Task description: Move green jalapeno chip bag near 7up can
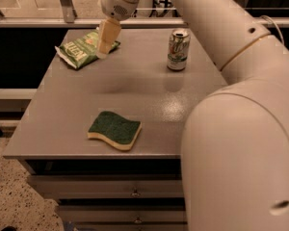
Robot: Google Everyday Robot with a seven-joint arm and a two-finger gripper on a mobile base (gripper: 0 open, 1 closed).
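Note:
The green jalapeno chip bag is next for my gripper, which will go to it and close on the bag's middle (83, 48), away from its ends.
The green jalapeno chip bag (79, 50) lies flat at the far left corner of the grey table (149, 100). The 7up can (177, 49) stands upright at the far right of the table, well apart from the bag. My gripper (105, 48) hangs from the white arm that reaches in from the right, its pale fingers pointing down over the bag's right end. It does not touch the bag.
A dark-green-and-yellow wavy sponge (115, 130) lies near the table's front edge. My arm's large white links (241, 143) fill the right side of the view. Drawers (135, 192) sit under the tabletop. A railing (67, 4) runs behind the table.

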